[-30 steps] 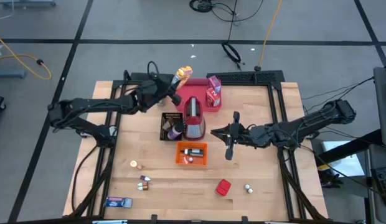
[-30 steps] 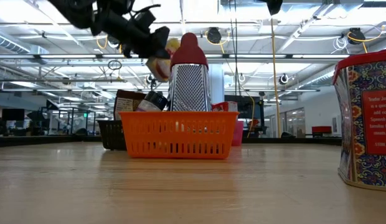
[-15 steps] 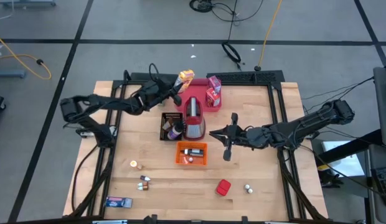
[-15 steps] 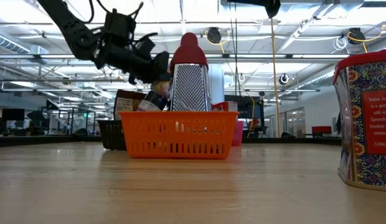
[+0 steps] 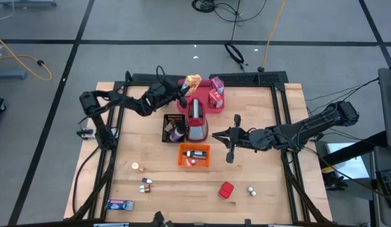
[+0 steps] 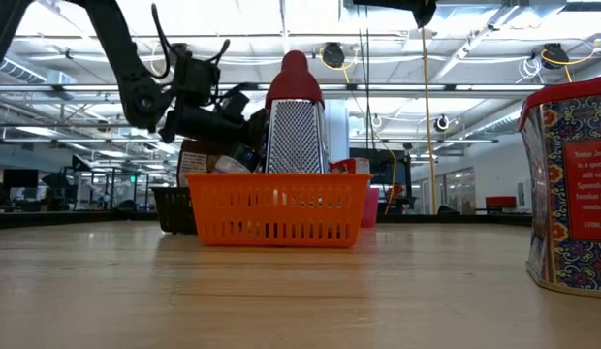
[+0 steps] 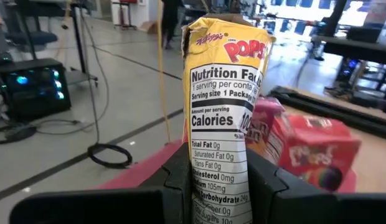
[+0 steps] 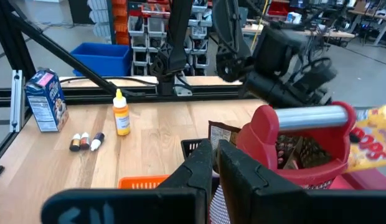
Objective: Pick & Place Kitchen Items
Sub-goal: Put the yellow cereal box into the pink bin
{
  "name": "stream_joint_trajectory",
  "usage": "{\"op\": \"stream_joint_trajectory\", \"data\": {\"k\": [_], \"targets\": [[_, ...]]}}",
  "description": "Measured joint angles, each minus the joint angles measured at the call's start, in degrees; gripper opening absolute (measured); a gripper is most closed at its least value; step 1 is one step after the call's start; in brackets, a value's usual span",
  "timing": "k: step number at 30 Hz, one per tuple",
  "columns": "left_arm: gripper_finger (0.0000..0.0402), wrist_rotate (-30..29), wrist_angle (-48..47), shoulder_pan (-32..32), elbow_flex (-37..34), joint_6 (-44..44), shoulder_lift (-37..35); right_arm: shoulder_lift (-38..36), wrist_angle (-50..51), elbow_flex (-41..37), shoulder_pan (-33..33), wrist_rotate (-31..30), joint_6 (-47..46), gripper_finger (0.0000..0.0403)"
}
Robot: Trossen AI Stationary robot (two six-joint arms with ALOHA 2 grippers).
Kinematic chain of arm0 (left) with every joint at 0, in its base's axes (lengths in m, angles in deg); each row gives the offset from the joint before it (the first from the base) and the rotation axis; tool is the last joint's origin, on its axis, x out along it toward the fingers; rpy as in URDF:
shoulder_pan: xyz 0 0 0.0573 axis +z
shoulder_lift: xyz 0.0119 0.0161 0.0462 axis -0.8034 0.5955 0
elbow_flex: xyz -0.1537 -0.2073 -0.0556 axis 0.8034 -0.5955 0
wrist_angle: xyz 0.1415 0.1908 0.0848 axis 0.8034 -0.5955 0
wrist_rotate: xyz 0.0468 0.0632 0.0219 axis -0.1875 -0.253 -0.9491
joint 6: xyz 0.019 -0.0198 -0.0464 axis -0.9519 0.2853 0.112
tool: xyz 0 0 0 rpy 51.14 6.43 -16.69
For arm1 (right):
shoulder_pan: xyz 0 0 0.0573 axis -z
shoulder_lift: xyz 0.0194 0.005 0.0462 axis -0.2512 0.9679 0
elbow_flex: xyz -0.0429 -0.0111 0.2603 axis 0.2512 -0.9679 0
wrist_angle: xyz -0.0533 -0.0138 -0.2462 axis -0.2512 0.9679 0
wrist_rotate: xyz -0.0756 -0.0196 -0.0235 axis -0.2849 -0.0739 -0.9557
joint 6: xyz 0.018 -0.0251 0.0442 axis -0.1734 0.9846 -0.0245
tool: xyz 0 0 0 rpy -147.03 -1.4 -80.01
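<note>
Next, my left gripper lets go of the yellow cereal packet in the pink tray (image 5: pixel 195 89), so that it sits beside the pink and red cartons. The packet is now held above that tray.
My left gripper (image 5: pixel 183 92) (image 7: pixel 221 180) is shut on a yellow cereal packet (image 5: pixel 193 81) (image 7: pixel 227 93) above the pink tray (image 5: pixel 211 108) (image 7: pixel 149 171) at the table's far side. Pink and red cartons (image 5: pixel 215 92) (image 7: pixel 308 149) stand in that tray. My right gripper (image 5: pixel 214 134) (image 8: pixel 215 165) is shut and hovers just right of the red-and-silver grater (image 5: pixel 195 120) (image 8: pixel 286 137), holding nothing. Small shakers (image 5: pixel 145 184), a blue carton (image 5: pixel 120 204) and a red box (image 5: pixel 226 190) lie on the table's near part. In the low view the grater (image 6: pixel 295 126) hides the packet. My left gripper pinches the packet's lower part (image 7: pixel 219 186) between its two fingers (image 7: pixel 177 177), one on each side of it. The fingers come slanting from the table's left. The packet is lifted clear above the tray, its crimped top end (image 7: pixel 227 31) pointing away from the gripper.
A black basket (image 5: pixel 173 128) with dark bottles sits left of the grater, an orange basket (image 5: pixel 194 156) (image 6: pixel 276 208) in front of it. A small bottle (image 5: pixel 137 167) and white shakers (image 5: pixel 251 190) lie on the bare wood. The right side of the table has open wood.
My left gripper has carried the packet toward the table's right and downward, from beside the pink tray's left corner to above the tray, while its arm stretched out. The right arm has kept still.
</note>
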Motion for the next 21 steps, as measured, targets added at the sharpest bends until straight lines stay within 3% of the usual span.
{"op": "stream_joint_trajectory", "data": {"k": [7, 21], "targets": [[0.0088, 2.0, 0.9, 0.0, 1.1, 0.8, 4.1, 0.0, 0.0, 0.0, 0.0, 0.0, 0.1, 0.0018], [0.0088, 3.1, 0.2, -0.1, 1.1, 1.0, 4.1, 0.0, 0.0, 0.0, 0.0, 0.0, 0.1, 0.0018]]}}
